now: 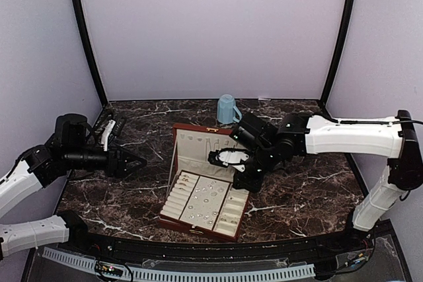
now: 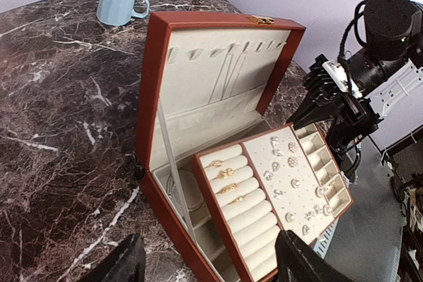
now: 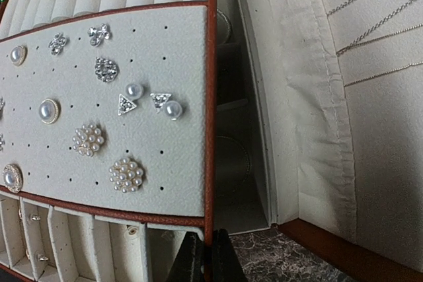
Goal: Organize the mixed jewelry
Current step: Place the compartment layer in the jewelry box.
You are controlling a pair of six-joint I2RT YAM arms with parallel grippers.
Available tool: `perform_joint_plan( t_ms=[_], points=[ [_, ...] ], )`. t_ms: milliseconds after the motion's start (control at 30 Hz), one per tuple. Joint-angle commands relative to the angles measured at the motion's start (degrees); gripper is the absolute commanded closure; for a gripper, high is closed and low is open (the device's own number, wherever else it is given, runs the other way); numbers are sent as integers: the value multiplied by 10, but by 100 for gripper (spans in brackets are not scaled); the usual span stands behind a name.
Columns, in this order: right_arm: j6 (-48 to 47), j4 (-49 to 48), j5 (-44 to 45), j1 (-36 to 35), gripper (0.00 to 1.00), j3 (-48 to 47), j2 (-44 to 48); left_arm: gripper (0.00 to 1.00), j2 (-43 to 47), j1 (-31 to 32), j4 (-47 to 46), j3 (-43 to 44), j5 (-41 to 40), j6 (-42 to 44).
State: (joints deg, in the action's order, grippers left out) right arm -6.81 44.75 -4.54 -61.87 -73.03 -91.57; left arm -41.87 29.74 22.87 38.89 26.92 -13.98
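Note:
The robot's right gripper will release the cream slotted tray squarely over the lower compartment of the reddish-brown box [image 1: 203, 207].
The reddish-brown box [image 1: 196, 142] stands open mid-table, lid upright. Its cream slotted tray [image 1: 228, 214] sits shifted off the base toward the near side. It carries the jewelry: silvery pearl pieces [image 1: 206, 197] on its middle panel and gold rings [image 2: 227, 172] on its rolls. My right gripper [image 1: 245, 179] is shut on the tray's red-brown rim [image 3: 210, 97] at a corner, shown close in the right wrist view [image 3: 206, 259]. Pearl clusters [image 3: 125, 174] lie just beside it. My left gripper [image 1: 135, 162] is open and empty left of the box, its fingers [image 2: 123, 266] low in the left wrist view.
A blue mug [image 1: 227, 109] stands upside down behind the box. Thin chains [image 3: 377, 37] hang inside the lid. Bangles [image 2: 177, 189] lie in the uncovered lower compartment.

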Motion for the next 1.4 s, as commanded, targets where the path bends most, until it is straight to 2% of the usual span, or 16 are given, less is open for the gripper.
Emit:
perform_joint_plan(
  t_ms=[0,400,1367],
  points=[
    [-17,-41,20,4,100,1,-1,30,10,-4,-40,-18,57,19],
    [-50,-47,44,18,100,-4,-26,31,13,-4,-55,-38,76,33],
    [-115,-62,22,27,100,-40,-98,31,-13,-3,-73,-50,103,36]
  ],
)
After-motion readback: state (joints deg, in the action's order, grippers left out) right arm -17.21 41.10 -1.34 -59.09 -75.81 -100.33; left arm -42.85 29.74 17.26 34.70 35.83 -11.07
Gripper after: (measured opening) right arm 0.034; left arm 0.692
